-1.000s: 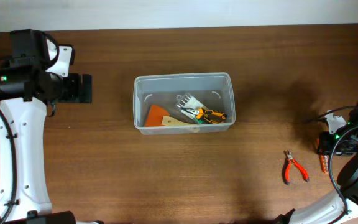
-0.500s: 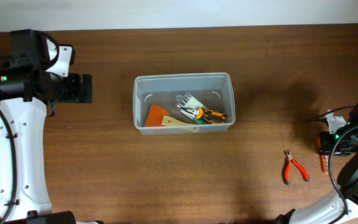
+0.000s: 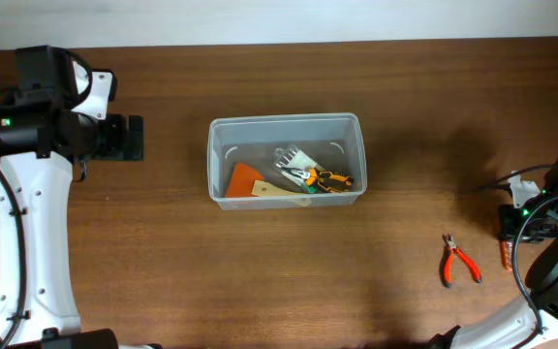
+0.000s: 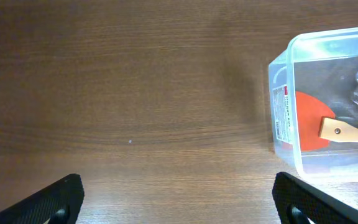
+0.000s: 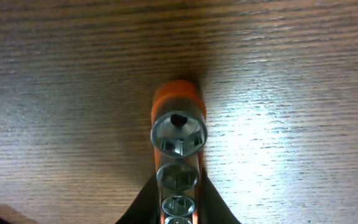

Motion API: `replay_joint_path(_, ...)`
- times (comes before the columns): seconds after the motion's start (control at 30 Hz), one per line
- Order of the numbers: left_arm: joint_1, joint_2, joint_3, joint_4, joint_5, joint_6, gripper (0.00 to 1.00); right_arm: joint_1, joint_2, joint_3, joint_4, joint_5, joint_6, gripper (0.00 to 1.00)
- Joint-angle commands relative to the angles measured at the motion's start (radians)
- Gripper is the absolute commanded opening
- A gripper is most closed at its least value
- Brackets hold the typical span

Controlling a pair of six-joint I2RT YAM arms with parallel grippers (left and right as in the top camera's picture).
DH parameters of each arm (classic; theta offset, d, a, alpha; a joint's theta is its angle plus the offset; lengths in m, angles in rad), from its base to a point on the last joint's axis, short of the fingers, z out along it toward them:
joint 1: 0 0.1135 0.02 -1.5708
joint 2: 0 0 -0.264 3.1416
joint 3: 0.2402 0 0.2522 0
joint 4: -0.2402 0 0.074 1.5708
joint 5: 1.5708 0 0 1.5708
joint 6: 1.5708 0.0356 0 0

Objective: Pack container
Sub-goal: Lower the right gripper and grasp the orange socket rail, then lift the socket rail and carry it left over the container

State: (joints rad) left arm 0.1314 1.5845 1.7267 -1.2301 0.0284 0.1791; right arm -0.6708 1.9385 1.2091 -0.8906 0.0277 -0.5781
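Observation:
Next, my right gripper releases the orange rail in the container (image 3: 325, 152), between the clear plastic pack and the container's back side.
The clear plastic container (image 3: 286, 124) stands mid-table and shows at the right of the left wrist view (image 4: 283, 112). It holds an orange scraper with a wooden handle (image 3: 247, 181), a silvery tool (image 3: 294, 160) and an orange-and-black tool (image 3: 329, 178). My left gripper (image 3: 124, 138) is open and empty over bare wood left of the container (image 4: 179, 208). My right gripper (image 3: 519, 225) at the far right edge is shut on an orange rail of metal sockets (image 5: 178, 140), low over the table. Red-handled pliers (image 3: 458, 262) lie on the table left of it.
The wooden table's back edge meets a white wall along the top of the overhead view. A cable (image 3: 511, 179) runs by the right arm. The left arm's white link (image 3: 27, 242) lies along the left side.
The right gripper has shifted very slightly at the socket rail. The left arm, the container and the pliers have not moved.

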Motion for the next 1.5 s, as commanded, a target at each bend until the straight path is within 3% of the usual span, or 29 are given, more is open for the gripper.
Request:
replay_joint_path(0.0, 0.003, 0.007, 0.015, 0.002, 0.002, -0.005, 0.99, 0.004, 0.045, 0.016, 0.000, -0.024, 0.018, 0.13)
replay_joint_path(0.07, 0.002, 0.007, 0.015, 0.002, 0.001, -0.005, 0.99, 0.007, 0.045, 0.037, -0.005, -0.024, 0.026, 0.07)
replay_joint_path(0.5, 0.002, 0.007, 0.015, 0.002, 0.001, -0.005, 0.99, 0.145, 0.045, 0.229, -0.058, -0.023, 0.033, 0.07)
replay_joint_path(0.77, 0.002, 0.007, 0.015, 0.002, 0.001, -0.005, 0.99, 0.284, 0.044, 0.475, -0.185, -0.023, 0.033, 0.07)
replay_joint_path(1.1, 0.003, 0.007, 0.015, 0.002, 0.001, -0.005, 0.99, 0.554, 0.044, 0.753, -0.301, -0.023, 0.032, 0.08)
replay_joint_path(1.47, 0.002, 0.007, 0.015, 0.002, 0.001, -0.005, 0.99, 0.905, 0.044, 0.793, -0.341, -0.004, -0.019, 0.08)
